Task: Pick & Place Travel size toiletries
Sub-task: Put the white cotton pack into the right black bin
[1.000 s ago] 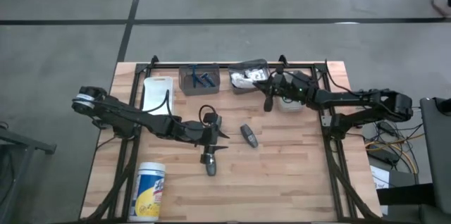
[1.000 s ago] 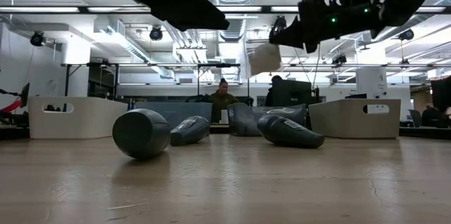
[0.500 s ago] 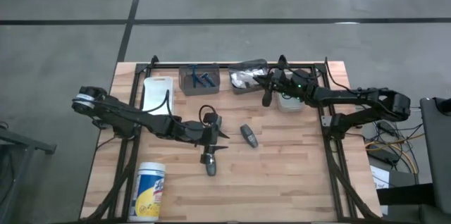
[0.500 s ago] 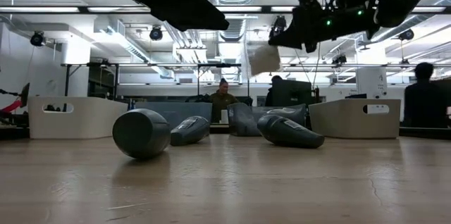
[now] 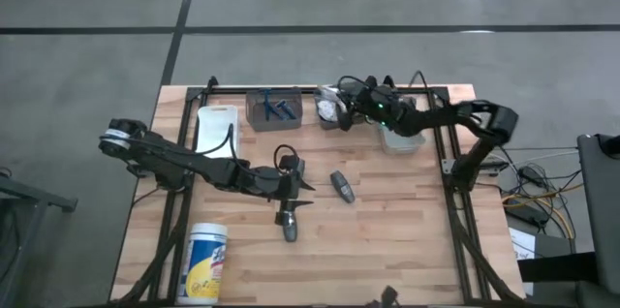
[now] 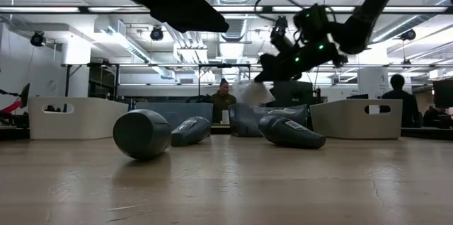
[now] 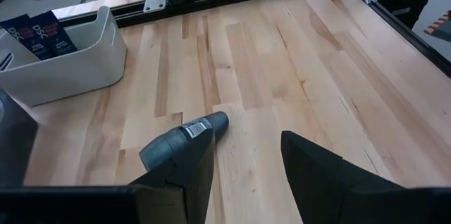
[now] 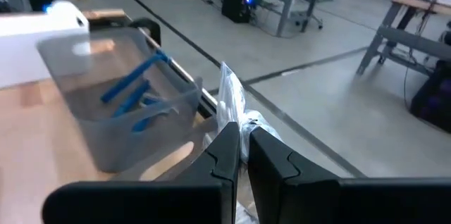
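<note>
I will use my right gripper to release the white packet inside the dark grey bin [image 5: 334,108] that is next to the grey bin of thin blue sticks.
My right gripper [image 5: 341,114] is shut on a small white packet [image 8: 231,101] and hangs over the dark grey bin [image 5: 334,105] at the table's far edge. Beside that bin, a grey bin [image 8: 134,104] holds thin blue sticks. My left gripper [image 5: 294,192] is open and hovers mid-table. One dark grey tube [image 7: 184,136] lies on its side on the wood just ahead of its fingers. A second tube [image 5: 289,226] lies nearer the table's near edge. Both tubes [image 6: 141,133] also show in the low view. My right gripper pinches one end of the white packet [image 8: 236,122] between its two fingers. The packet sticks out past the fingertips. The fingers slant down from the table's right side. The packet [image 6: 253,92] hangs below them, lifted clear above the bins.
A white bin [image 5: 217,126] stands at the far left. Another white bin [image 5: 402,138] with dark packets sits under the right arm. A tall white canister [image 5: 205,261] lies near the front left corner. Bare wood fills the table's near right part. People stand in the room behind.
My right gripper has moved toward the table's left and far edge and gone down. It carried the white packet down toward the dark grey bin. It stayed shut.
</note>
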Robot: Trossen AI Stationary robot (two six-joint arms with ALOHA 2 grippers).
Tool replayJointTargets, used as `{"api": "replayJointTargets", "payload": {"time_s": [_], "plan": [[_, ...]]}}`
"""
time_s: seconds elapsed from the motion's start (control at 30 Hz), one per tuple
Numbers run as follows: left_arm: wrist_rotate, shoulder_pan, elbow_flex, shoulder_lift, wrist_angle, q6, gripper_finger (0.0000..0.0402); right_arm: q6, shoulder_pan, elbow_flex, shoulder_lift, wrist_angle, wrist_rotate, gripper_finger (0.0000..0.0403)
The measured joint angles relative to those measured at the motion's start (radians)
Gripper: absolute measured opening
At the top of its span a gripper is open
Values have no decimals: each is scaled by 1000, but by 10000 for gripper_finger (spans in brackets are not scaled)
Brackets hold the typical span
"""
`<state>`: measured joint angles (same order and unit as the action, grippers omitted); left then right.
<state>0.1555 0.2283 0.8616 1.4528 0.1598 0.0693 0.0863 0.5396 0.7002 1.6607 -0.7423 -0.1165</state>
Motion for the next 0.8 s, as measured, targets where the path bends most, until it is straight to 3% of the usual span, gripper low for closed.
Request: {"api": "replayJointTargets", "payload": {"time_s": [0.3,0.8], "plan": [[0,0,-8,0,-3,-2,169,5,9,80,124,13,-9,18],[0,0,-64,0,62,-21,170,47,15,79,67,215,-39,19]]}}
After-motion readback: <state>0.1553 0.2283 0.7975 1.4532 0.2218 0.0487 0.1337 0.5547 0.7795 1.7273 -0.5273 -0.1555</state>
